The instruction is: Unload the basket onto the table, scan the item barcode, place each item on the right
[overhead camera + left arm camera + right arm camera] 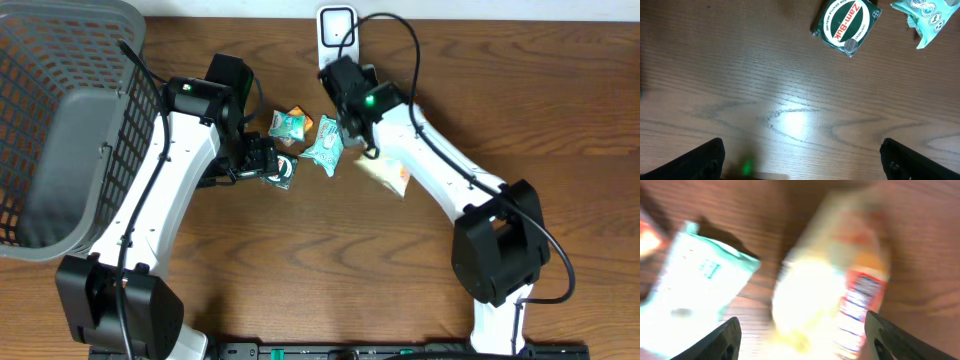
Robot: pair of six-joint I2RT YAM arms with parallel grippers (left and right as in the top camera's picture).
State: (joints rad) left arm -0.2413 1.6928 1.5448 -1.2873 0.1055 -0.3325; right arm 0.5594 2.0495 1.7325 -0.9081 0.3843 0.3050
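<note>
My right gripper is going to close on the middle of the pale yellow packet (385,171) (826,302), beside its red and blue printed edge.
Several small items lie mid-table. A pale yellow packet (390,176) with a red and blue printed edge shows blurred in the right wrist view (840,290). My right gripper (368,150) (802,340) hangs over it, open, fingers apart on either side and not pinching it. A teal-and-white packet (323,146) (695,290) lies just left of it. A green Zam-Buk tin (284,172) (846,25) sits ahead of my left gripper (262,160) (802,162), which is open over bare wood. No barcode can be made out.
A grey mesh basket (60,120) fills the left side of the table. A white device lies at the back edge. An orange-and-teal packet (288,124) lies behind the tin. Bare wood stretches across the front and right.
</note>
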